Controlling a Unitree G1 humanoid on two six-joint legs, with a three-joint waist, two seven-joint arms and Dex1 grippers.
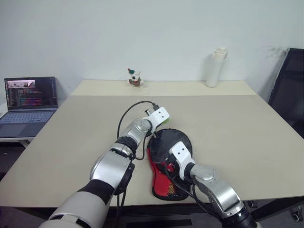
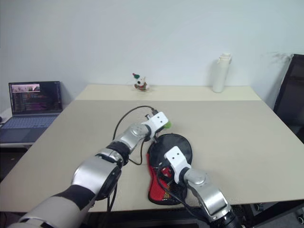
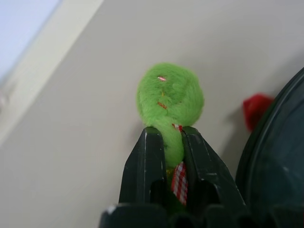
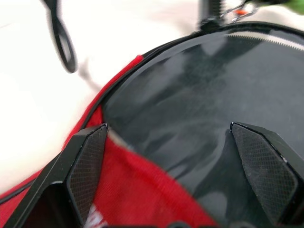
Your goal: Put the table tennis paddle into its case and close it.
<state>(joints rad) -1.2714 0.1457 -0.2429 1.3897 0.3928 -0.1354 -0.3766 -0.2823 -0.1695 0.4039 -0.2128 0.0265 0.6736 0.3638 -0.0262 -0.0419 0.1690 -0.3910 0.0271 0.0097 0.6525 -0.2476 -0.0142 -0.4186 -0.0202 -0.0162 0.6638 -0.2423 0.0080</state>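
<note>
Next, my left gripper releases the fuzzy green plush charm on the table (image 1: 195,130) beside the case's black rim, towards the white bottle.
The case (image 1: 170,145) lies on the table near its front edge, its round black part away from me and its red narrow end (image 1: 164,183) towards me. The table tennis paddle is hidden. My left gripper (image 3: 172,130) hovers at the case's far rim, shut on a small fuzzy green ball (image 3: 170,97) with a red-checked ribbon; the ball (image 2: 167,124) peeks past the white wrist. My right gripper (image 4: 168,128) stands open low over the case where black meets red, fingers (image 4: 88,161) wide apart. Zip teeth (image 4: 266,40) run along the black rim.
A black cable (image 1: 127,118) loops from my left wrist over the table (image 1: 237,128). At the far edge stand a small plush toy (image 1: 135,78) and a white bottle (image 1: 216,66). A laptop (image 1: 31,102) sits off to the left, a black chair (image 1: 289,90) to the right.
</note>
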